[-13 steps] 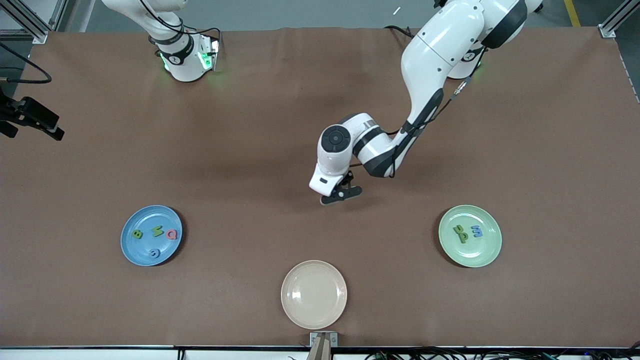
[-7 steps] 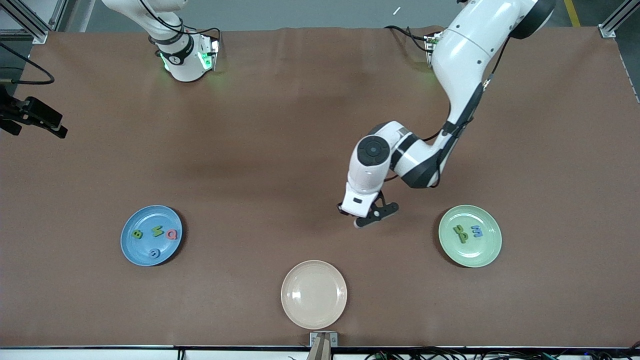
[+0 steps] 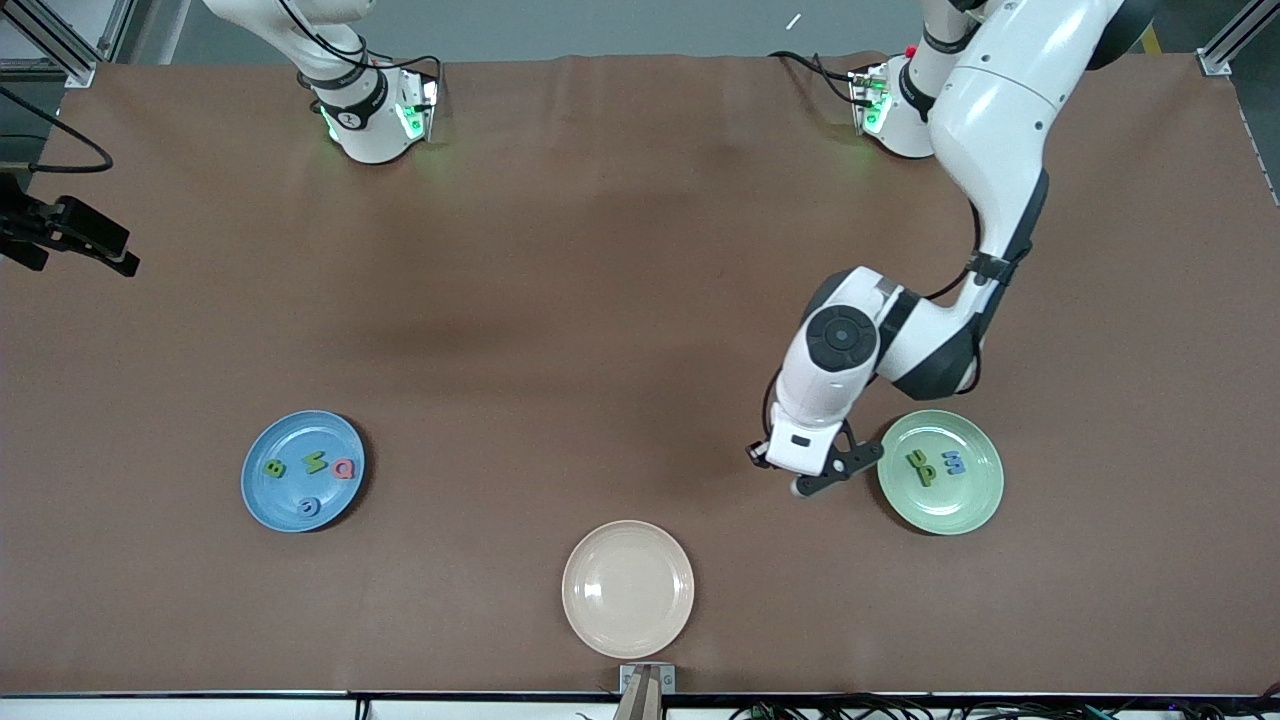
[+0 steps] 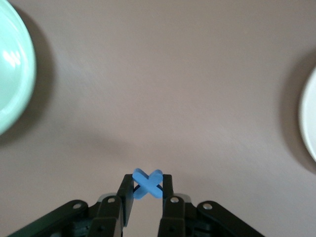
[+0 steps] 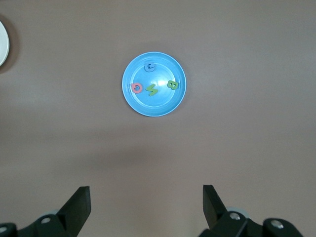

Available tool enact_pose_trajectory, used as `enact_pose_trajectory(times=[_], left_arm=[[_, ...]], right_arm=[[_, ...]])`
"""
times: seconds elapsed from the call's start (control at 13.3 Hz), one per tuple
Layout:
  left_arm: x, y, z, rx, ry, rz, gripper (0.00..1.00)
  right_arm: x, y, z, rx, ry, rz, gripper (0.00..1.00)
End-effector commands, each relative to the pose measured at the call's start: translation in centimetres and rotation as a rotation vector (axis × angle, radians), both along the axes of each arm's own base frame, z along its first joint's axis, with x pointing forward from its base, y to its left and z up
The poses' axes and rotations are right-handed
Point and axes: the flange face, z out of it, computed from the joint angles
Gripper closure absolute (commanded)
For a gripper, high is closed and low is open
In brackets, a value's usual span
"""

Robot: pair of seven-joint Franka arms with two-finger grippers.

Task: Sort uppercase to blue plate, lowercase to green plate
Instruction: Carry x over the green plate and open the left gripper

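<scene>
The robot's left gripper needs to set the blue x down between the blue m and the green plate's front rim (image 3: 955, 493).
A small blue x (image 4: 147, 182), a lowercase piece, is pinched between the fingers of my left gripper (image 4: 147, 186). That gripper (image 3: 805, 487) hangs over bare table just beside the green plate (image 3: 965, 508), whose rim (image 4: 12, 74) shows in the left wrist view. On the green plate lie a green n (image 3: 915, 459), a green p (image 3: 928, 472) and a blue m (image 3: 954, 463). The blue plate (image 3: 290, 500) holds the uppercase B (image 3: 274, 468), N (image 3: 315, 463), Q (image 3: 345, 468) and C (image 3: 309, 506). My right gripper (image 5: 146, 197) is open and empty, high above the table with the blue plate (image 5: 158, 106) in its sight.
An empty beige plate (image 3: 628, 590) sits near the front edge, between the two coloured plates. Brown table surface lies open around all the plates. Both arm bases stand along the edge farthest from the front camera.
The left arm has swung from over the table's middle toward its own end, carrying the blue x to beside the green plate. The right arm waits.
</scene>
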Motion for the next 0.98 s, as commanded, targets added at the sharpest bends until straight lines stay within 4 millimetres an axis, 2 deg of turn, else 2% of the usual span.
enact_pose_trajectory(times=[0.0,0.15,0.45,0.68,0.9], left_arm=[[1.1,3.4,0.9,0.060,-0.023,-0.030,0.98],[2.2,6.2,0.7,0.091,-0.029,-0.066,0.98],[4.6,14.5,0.0,0.132,0.000,-0.157,0.98],[5.2,18.2,-0.5,0.148,0.020,-0.215,0.98],[5.5,21.2,-2.2,0.154,0.051,-0.256,0.97]], right_arm=[[-0.2,-0.3,-0.3,-0.009,0.011,-0.015,0.00],[-0.2,-1.0,-0.4,-0.007,0.011,-0.029,0.00],[-0.1,-1.2,-0.3,-0.007,0.002,-0.032,0.00],[-0.1,-1.0,-0.3,-0.007,0.000,-0.029,0.00],[-0.1,-1.0,-0.3,-0.006,0.000,-0.028,0.00]])
